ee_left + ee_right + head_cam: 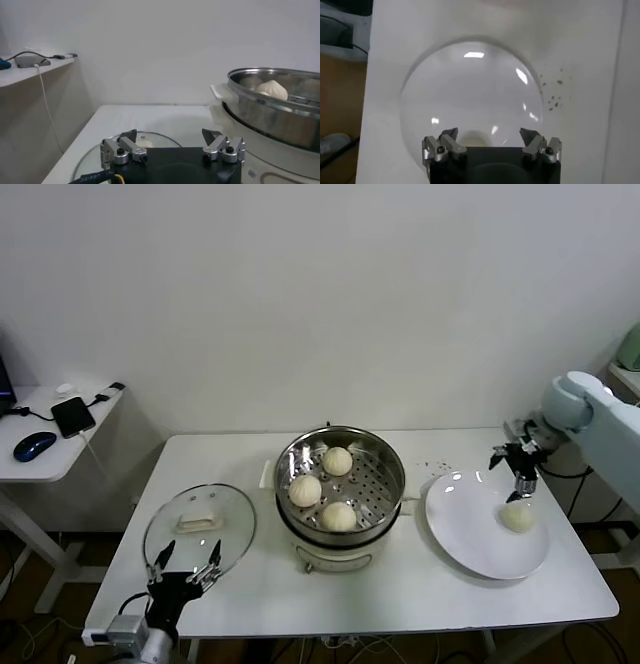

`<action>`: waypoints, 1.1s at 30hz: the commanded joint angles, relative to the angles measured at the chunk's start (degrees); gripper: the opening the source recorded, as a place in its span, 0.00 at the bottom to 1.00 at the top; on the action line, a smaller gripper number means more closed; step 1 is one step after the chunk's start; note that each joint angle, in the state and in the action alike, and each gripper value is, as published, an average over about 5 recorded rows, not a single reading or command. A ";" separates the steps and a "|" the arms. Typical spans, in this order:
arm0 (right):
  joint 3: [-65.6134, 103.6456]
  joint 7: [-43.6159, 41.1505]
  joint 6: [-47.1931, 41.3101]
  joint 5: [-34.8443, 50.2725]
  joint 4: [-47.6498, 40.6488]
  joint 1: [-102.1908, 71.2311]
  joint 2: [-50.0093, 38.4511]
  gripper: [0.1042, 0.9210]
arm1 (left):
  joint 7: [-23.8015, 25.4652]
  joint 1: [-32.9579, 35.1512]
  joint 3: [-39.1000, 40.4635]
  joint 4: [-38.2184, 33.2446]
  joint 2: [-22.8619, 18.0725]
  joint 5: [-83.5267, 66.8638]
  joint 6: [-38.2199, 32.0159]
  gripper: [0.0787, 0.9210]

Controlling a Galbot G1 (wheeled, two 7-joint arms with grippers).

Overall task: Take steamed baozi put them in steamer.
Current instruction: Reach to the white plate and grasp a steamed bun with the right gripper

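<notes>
Next, my right gripper closes on the sides of the baozi [518, 516] [474, 139] lying on the white plate, because that one still has to go into the steamer.
The steamer [340, 484] stands mid-table with three baozi on its perforated tray: one at the back [337, 461], one on the left [305, 490] and one at the front [339, 516]. A fourth baozi [517, 516] lies on the white plate [470, 529] at the right. My right gripper [523, 487] is open and hangs just above that baozi. In the right wrist view the baozi [472, 139] shows between the open fingers of the right gripper [489, 137]. My left gripper [185, 569] is open and empty at the front left. The left wrist view shows the left gripper [170, 136], the steamer [280, 115] and one baozi [271, 90].
A round glass lid [200, 529] with a cream handle lies left of the steamer, right before my left gripper; it also shows in the left wrist view [150, 141]. A side table [50, 449] with a phone and a mouse stands at far left. Dark crumbs [435, 465] lie behind the plate.
</notes>
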 commanded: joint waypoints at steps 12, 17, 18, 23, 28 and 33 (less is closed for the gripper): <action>13.57 2.72 9.10 -14.07 -16.62 -10.60 6.34 0.88 | 0.98 -0.30 -0.16 1.14 0.60 -0.59 0.36 0.88; 14.56 4.70 10.34 -15.77 -18.72 -10.74 8.27 0.88 | 1.05 -0.35 -0.37 1.48 0.78 -0.62 0.27 0.88; 14.59 5.04 10.36 -15.97 -18.91 -10.75 8.55 0.88 | 1.06 -0.35 -0.40 1.50 0.79 -0.62 0.26 0.88; 14.86 6.19 10.38 -17.57 -20.24 -10.55 9.86 0.88 | 1.06 -0.35 -0.41 1.59 0.76 -0.61 0.23 0.88; 15.26 6.38 10.48 -18.68 -21.97 -10.21 10.77 0.88 | 1.09 -0.49 -0.42 1.83 0.74 -0.60 0.25 0.88; 15.28 5.49 10.31 -18.59 -22.18 -10.37 11.06 0.88 | 1.30 -0.84 -0.30 1.71 0.66 -0.60 0.47 0.88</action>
